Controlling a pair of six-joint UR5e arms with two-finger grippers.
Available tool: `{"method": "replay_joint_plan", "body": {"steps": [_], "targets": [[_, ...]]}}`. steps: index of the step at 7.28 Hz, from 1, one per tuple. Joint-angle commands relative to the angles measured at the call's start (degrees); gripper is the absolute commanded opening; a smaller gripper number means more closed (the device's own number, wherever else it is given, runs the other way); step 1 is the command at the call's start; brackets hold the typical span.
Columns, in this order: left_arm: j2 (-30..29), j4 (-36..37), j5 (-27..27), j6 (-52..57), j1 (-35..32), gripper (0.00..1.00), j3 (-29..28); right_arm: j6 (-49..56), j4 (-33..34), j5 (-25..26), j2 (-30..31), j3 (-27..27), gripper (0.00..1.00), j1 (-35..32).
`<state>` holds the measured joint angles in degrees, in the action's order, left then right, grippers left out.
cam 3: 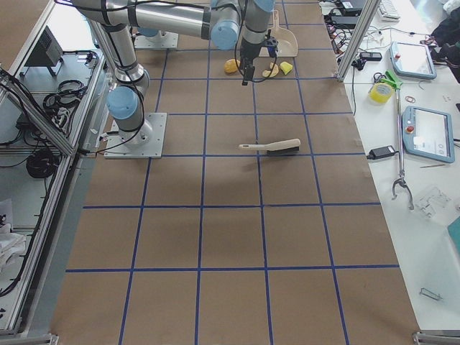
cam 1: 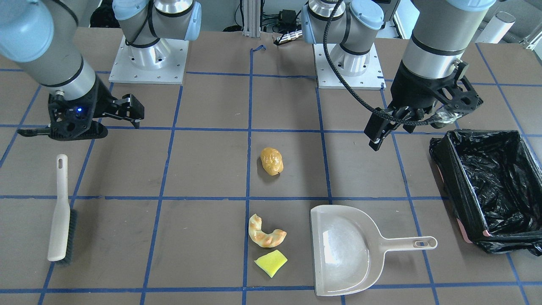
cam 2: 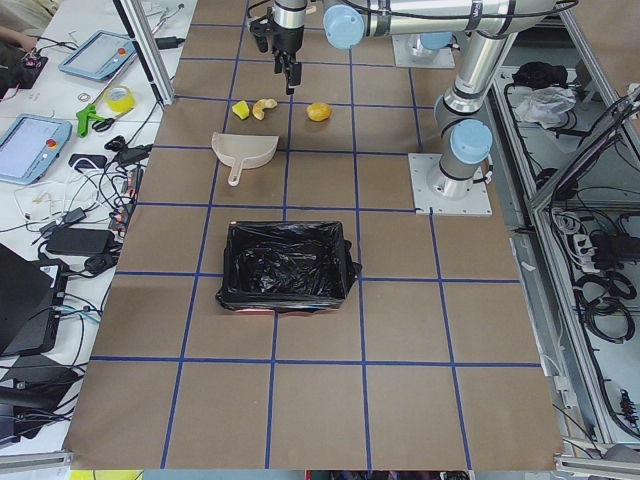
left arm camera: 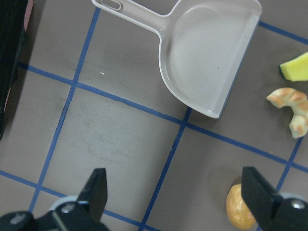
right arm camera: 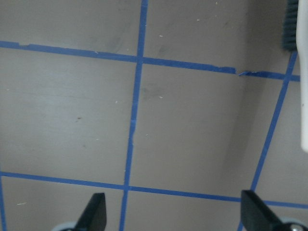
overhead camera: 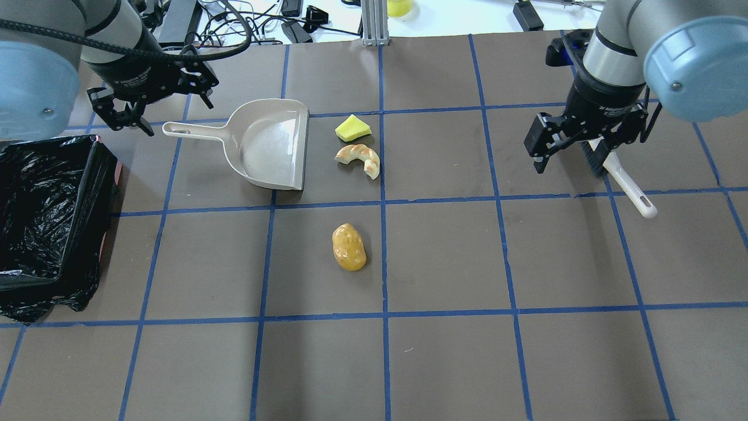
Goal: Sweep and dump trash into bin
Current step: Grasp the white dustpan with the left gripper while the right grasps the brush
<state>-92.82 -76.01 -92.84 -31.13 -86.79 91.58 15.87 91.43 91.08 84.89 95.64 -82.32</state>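
Note:
The brush handle's loose end (cam 1: 62, 164) (right arm camera: 304, 138), the end farthest from the bristles, will be gripped by my right gripper.
The trash lies mid-table: a golden-brown potato-like lump (overhead camera: 349, 247), a curved tan croissant-like piece (overhead camera: 359, 158) and a yellow sponge wedge (overhead camera: 352, 128). The bin (overhead camera: 87, 199), lined with a black bag, stands at the table's left end. My left gripper (overhead camera: 130, 120) is open and empty, above the table by the handle end of the beige dustpan (overhead camera: 274, 146). Its wrist view shows the dustpan (left arm camera: 211, 53), the croissant piece (left arm camera: 291, 108) and the lump (left arm camera: 240, 207). My right gripper (overhead camera: 564, 161) is open and empty, hovering beside the brush (overhead camera: 625, 181).
The brush (cam 1: 59, 212) lies flat, bristles sideways, near the table's right end; its edge shows in the right wrist view (right arm camera: 302, 72). The dustpan's mouth faces the sponge and the croissant piece. Blue tape lines grid the brown table. Both arm bases (cam 1: 148, 55) stand at the robot's edge.

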Motion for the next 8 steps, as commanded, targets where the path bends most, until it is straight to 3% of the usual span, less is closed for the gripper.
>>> {"method": "replay_joint_plan", "body": {"steps": [1,3,5,7,8], "targets": [[-3.06,5.95,-0.23,-20.65,0.22,1.00,0.01,15.01,6.10,0.24,-4.10,2.61,0.99,9.42],[-6.30,6.05,-0.58,-32.45,2.14,1.00,0.18,23.64,12.78,3.13,-8.58,3.15,0.99,15.41],[-9.56,6.75,-2.15,-34.79,3.55,1.00,-0.17,25.53,16.22,5.49,-11.75,4.63,0.95,16.31],[-14.03,8.49,-2.08,-36.54,6.18,1.00,-1.13,25.70,21.76,6.04,-11.33,9.63,0.94,16.32],[-16.14,9.29,-1.56,-41.95,6.37,0.98,-1.22,25.88,23.08,6.04,-11.93,10.00,0.91,16.40]]}}
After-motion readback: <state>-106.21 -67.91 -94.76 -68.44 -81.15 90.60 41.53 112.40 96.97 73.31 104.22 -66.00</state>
